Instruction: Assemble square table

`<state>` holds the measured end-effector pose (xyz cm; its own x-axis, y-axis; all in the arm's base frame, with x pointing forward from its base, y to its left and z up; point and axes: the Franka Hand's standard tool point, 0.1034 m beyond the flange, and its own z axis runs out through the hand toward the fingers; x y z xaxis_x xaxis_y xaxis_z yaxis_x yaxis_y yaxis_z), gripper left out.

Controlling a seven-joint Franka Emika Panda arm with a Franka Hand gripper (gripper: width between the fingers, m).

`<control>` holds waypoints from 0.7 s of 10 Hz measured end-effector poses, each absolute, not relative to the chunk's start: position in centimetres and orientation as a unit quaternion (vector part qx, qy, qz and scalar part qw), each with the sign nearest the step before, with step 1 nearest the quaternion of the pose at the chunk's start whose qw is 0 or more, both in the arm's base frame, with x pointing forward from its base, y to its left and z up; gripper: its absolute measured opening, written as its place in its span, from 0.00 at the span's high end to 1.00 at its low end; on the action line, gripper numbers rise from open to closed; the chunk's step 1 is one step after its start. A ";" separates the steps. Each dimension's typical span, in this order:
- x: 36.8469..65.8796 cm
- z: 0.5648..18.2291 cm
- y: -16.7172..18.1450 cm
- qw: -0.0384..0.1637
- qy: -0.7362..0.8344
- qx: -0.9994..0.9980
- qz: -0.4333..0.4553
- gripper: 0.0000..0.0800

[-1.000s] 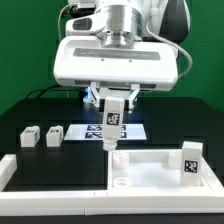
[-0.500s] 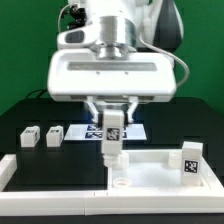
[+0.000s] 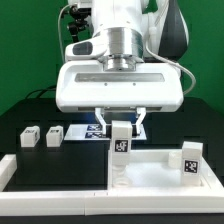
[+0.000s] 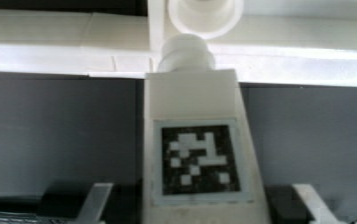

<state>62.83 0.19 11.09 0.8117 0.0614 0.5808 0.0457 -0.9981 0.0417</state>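
My gripper is to release the leg it holds upright in the tabletop's near corner socket [image 3: 122, 184] [image 4: 205, 14], across from the other standing leg.
My gripper [image 3: 120, 126] is shut on a white block leg [image 3: 120, 148] with a black-and-white tag and holds it upright. The leg's lower tip hangs just above the near-left corner socket [image 3: 118, 183] of the white square tabletop [image 3: 155, 172]. Another tagged leg [image 3: 190, 161] stands upright on the tabletop's right side. Two loose legs [image 3: 28, 137] [image 3: 53, 134] lie on the black table at the exterior view's left. In the wrist view the held leg [image 4: 196, 110] fills the middle between the fingers [image 4: 100, 200], its tip pointing at the round socket [image 4: 201, 15].
The marker board [image 3: 92, 131] lies flat behind the gripper. A long white border rail [image 3: 50, 178] runs along the front, left of the tabletop. The gripper's wide white body [image 3: 120, 85] hides much of the back.
The gripper has carried the leg a little toward the exterior view's right and lower, to just above the tabletop's corner socket.
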 end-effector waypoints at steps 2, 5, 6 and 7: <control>62.8 11.1 0.2 0.013 0.028 0.952 0.305 0.64; 63.1 12.1 -1.9 0.004 0.035 0.952 0.305 0.64; 63.2 11.9 -1.8 -0.008 0.032 0.952 0.303 0.64; 63.4 11.7 -1.8 -0.016 0.031 0.953 0.301 0.64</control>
<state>63.35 -1.85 11.73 0.8165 0.0496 0.5752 0.0693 -0.9975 -0.0123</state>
